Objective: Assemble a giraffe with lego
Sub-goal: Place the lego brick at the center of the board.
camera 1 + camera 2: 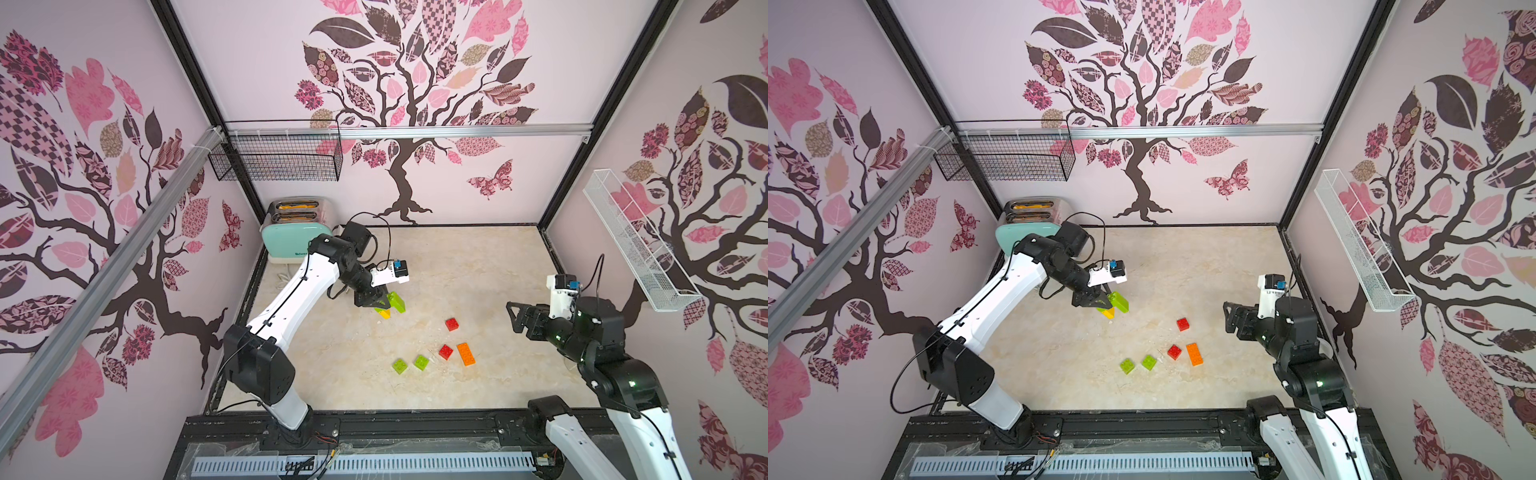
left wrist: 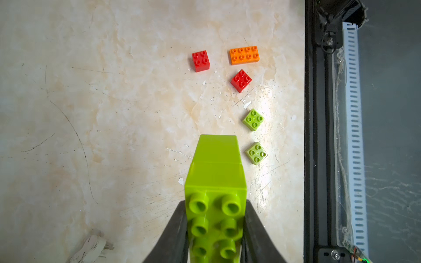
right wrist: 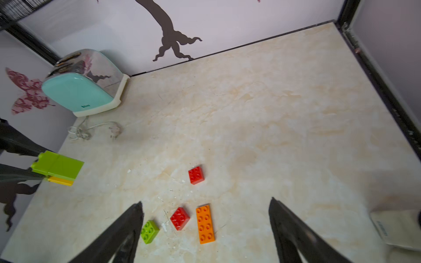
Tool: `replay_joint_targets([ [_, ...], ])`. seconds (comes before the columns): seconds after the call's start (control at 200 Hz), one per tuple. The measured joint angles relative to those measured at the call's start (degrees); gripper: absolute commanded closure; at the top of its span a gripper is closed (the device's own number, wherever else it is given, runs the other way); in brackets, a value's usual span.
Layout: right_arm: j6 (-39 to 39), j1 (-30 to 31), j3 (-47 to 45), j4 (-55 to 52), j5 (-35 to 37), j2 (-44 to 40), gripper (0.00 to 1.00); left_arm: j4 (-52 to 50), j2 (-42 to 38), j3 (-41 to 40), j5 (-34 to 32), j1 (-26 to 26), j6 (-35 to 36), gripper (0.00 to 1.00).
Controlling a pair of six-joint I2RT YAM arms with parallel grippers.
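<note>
My left gripper is going to let go of the green and yellow lego piece, still held above the table, on the table (image 1: 408, 327) (image 2: 201, 132) slightly behind the small green bricks.
My left gripper (image 1: 376, 301) is shut on the giraffe, here a joined stack of lime-green lego bricks (image 1: 395, 301) with a small yellow brick (image 1: 384, 314) under it, held above the table. In the left wrist view both fingers press the studded long green brick (image 2: 216, 182). On the table lie two red bricks (image 1: 452, 324) (image 1: 445, 351), one long orange brick (image 1: 466, 354) and two small green bricks (image 1: 421, 362) (image 1: 400, 365). My right gripper (image 3: 205, 200) is open and empty, hanging above the table to the right of the orange brick (image 3: 205, 224).
A mint-green toaster (image 1: 295, 230) stands in the back left corner with its cord (image 3: 95, 131) on the table. A black wire basket (image 1: 276, 156) hangs on the back wall. A white mesh basket (image 1: 636, 241) hangs on the right wall.
</note>
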Motion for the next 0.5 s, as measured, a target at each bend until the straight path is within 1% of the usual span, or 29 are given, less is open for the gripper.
replay_joint_targets([
  [0.095, -2.2, 0.0, -3.5, -0.1, 2.3, -4.0, 0.08, -0.3, 2.1, 0.8, -2.1, -0.9, 1.7, 0.8],
  [0.14, -2.9, 0.0, -4.4, -0.2, 3.2, -5.4, 0.05, -0.4, 2.9, 0.8, -3.1, -1.4, 2.5, 0.8],
  [0.28, -3.9, 0.1, -5.2, 0.0, 6.1, -8.1, 0.01, -0.2, 6.1, 1.0, -7.0, -4.0, 5.3, 0.8],
  [0.5, -3.9, 0.4, -5.3, 0.5, 8.8, -11.2, 0.0, 1.5, 13.6, 2.8, -12.7, -8.1, 9.1, 0.8],
])
